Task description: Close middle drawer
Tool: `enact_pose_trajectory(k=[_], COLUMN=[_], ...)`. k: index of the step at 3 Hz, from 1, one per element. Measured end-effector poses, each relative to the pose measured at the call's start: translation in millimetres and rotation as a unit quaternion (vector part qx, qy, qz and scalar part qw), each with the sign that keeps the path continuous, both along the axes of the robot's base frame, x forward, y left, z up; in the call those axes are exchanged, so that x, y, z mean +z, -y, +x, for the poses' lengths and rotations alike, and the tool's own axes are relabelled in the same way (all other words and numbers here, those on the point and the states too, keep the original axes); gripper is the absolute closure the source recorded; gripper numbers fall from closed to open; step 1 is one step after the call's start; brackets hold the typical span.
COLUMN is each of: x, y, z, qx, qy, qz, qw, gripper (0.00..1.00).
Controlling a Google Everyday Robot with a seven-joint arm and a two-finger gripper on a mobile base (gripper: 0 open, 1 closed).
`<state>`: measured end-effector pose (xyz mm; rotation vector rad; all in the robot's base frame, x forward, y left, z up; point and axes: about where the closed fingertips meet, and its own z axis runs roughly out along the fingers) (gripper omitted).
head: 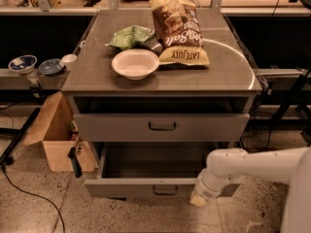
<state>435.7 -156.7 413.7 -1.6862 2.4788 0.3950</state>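
Note:
My gripper is going to let go of the middle drawer once it is pushed farther in beneath the grey drawer (164, 171) above it.
The middle drawer (146, 187) is the wide grey drawer pulled out low on the cabinet. Its bare grey box (155, 161) is open to view, and a small dark loop handle (165, 190) sits at the centre of its front. My white arm (252, 166) comes in from the right. My gripper (200, 198) is at its cream-coloured tip, pressed against the right end of the drawer front, right of the handle.
The grey drawer above (162, 126) sits nearly flush, with a dark gap over it. On the cabinet top (228, 76) are a white bowl (135, 63), a chip bag (177, 28) and a green bag (130, 36). A cardboard box (56, 135) stands to the left on the floor.

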Motion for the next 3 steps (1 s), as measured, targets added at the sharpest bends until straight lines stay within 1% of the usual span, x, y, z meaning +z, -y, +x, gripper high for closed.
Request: enact_pose_trajectory(k=[1,2,3], x=[-4.0,-6.7,-6.2], y=[0.1,-3.2,-3.0], z=[22.0,57.0,54.9], qx=[0.006,0.015,0.015], qy=[0.017,0.032,0.032], qz=[-0.004,-0.007,-0.007], qw=[0.9998,0.9994,0.9994], gripper=[1.0,1.0,1.0])
